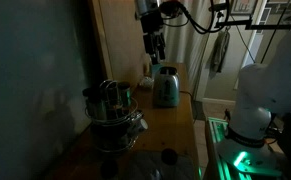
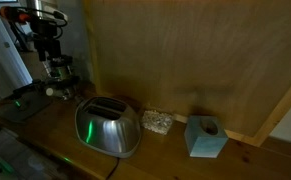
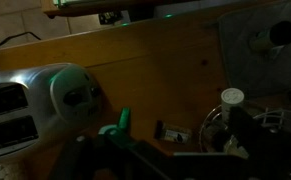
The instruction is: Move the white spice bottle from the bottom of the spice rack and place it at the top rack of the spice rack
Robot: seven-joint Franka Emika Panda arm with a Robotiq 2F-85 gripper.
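Note:
The white spice bottle's cap (image 1: 141,123) (image 3: 232,96) is at the edge of the spice rack, and my gripper needs to go there next and close on it.
The spice rack (image 1: 113,112), a round wire carousel of small bottles, stands on the wooden table toward the near left. In the wrist view the spice rack (image 3: 247,128) shows dimly at the right. A pale bottle with a white cap, the white spice bottle (image 3: 232,99), stands at its edge; its tier I cannot tell. My gripper (image 1: 157,52) hangs high above the gap between the toaster and the rack. The gripper (image 2: 55,72) also shows at the upper left. From the wrist, the gripper (image 3: 183,150) is open with nothing between its dark fingers.
A silver, grey-teal toaster (image 1: 165,88) (image 2: 107,128) (image 3: 35,100) sits to one side of the gripper. A teal box (image 2: 205,137) and a small pale object (image 2: 157,122) stand by the wooden back wall. The white robot base (image 1: 257,100) is beside the table. A small dark item (image 3: 170,131) lies on the wood.

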